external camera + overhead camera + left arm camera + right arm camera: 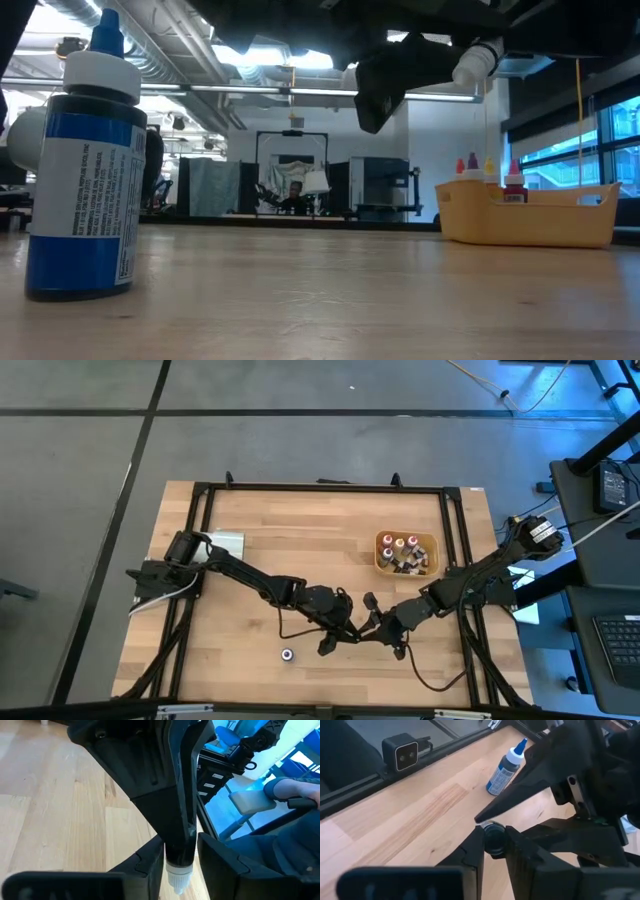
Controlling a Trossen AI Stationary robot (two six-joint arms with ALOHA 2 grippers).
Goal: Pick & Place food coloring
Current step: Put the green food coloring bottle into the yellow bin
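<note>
Next, my right hand sets the dark food coloring bottle beside the small bottles in the tan tray [413, 568]. The dark bottle is now held above the table.
A dark food coloring bottle [179, 856] with a pale pointed cap [476, 58] is held in the air above the middle front of the table. Both grippers meet at it: my left gripper [340, 632] is open around it and my right gripper [372, 622] is shut on it. A blue food coloring bottle [287, 654] stands upright on its base on the table near the front edge. It shows close up in the low view [85, 160] and in the right wrist view [506, 766]. Several more bottles [405, 550] stand in the tan tray [380, 555]. My left gripper's two fingers stand open on either side of the dark bottle's body, just behind the pale cap [179, 862]. The right arm's finger covers the rest of the bottle in this view. The bottle is lifted clear of the table, tilted. My right gripper pinches the bottle's dark round end [494, 836] between its two fingers, opposite the left gripper, whose pointed finger [490, 812] lies just beyond it. The bottle is clear of the table.
The tan tray [530, 225] stands at the back right of the table. A small camera block [402, 751] sits at the table's front edge near the blue bottle. A black frame runs around the wooden table [250, 520].
</note>
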